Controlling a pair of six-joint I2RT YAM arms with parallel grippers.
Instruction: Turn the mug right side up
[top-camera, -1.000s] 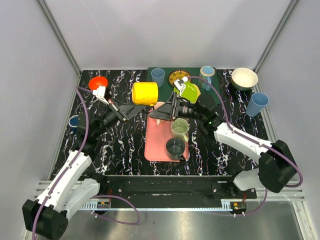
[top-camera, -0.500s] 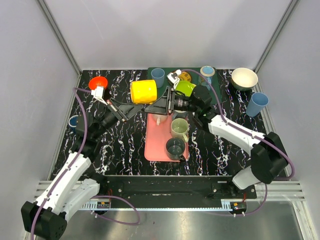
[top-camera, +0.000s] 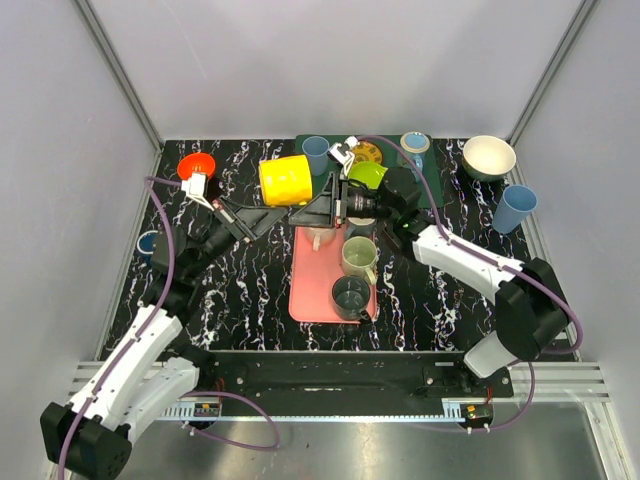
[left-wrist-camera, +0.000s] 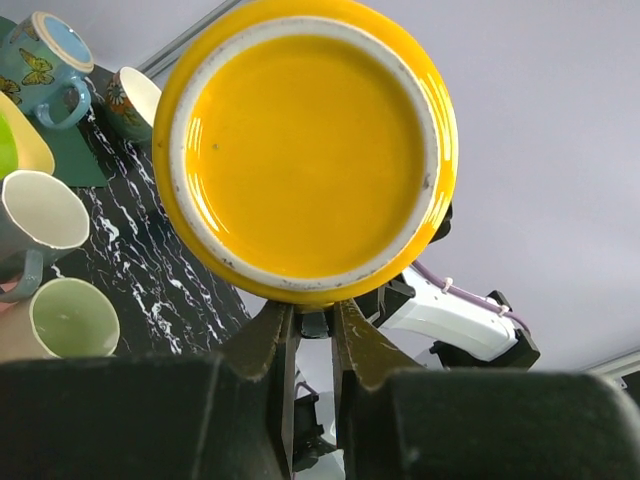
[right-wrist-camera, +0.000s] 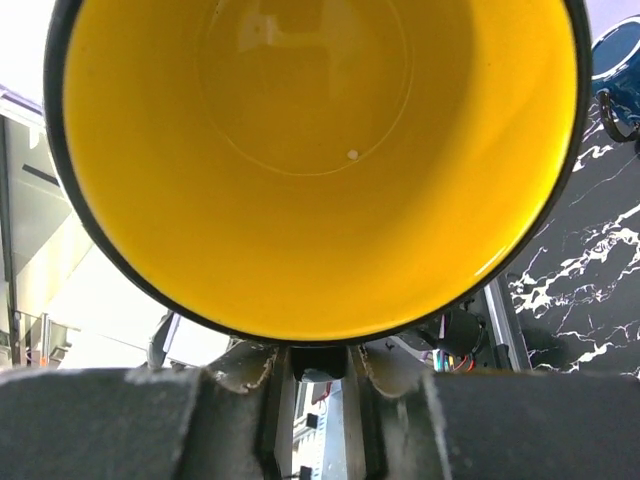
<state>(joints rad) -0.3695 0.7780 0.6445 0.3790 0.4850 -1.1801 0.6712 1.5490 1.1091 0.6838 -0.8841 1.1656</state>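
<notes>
My right gripper needs to set the yellow mug down and let go of it on the pink tray's bare side (top-camera: 309, 266), next to the pale green mug.
The yellow mug (top-camera: 285, 181) hangs on its side above the table, held between both arms. My left gripper (top-camera: 283, 208) comes from the left and is shut on the mug's dark handle (left-wrist-camera: 322, 322); the left wrist view faces the mug's base (left-wrist-camera: 305, 150). From the right, my right gripper (top-camera: 316, 206) meets the same handle. In the right wrist view the mug's open mouth (right-wrist-camera: 310, 150) fills the frame, and the right gripper (right-wrist-camera: 318, 362) is shut on the handle just under the rim.
Below the mug lies a pink tray (top-camera: 310, 290) with a pale green mug (top-camera: 359, 256), a dark green mug (top-camera: 350, 294) and a grey mug (top-camera: 320, 237). At the back stand a blue cup (top-camera: 316, 152), a green bowl (top-camera: 370, 175), a butterfly mug (top-camera: 414, 147), a red bowl (top-camera: 197, 165) and a cream bowl (top-camera: 489, 156).
The right arm has moved back and left up to the mug, and its jaws have closed on the handle. The left arm has carried the mug slightly farther back.
</notes>
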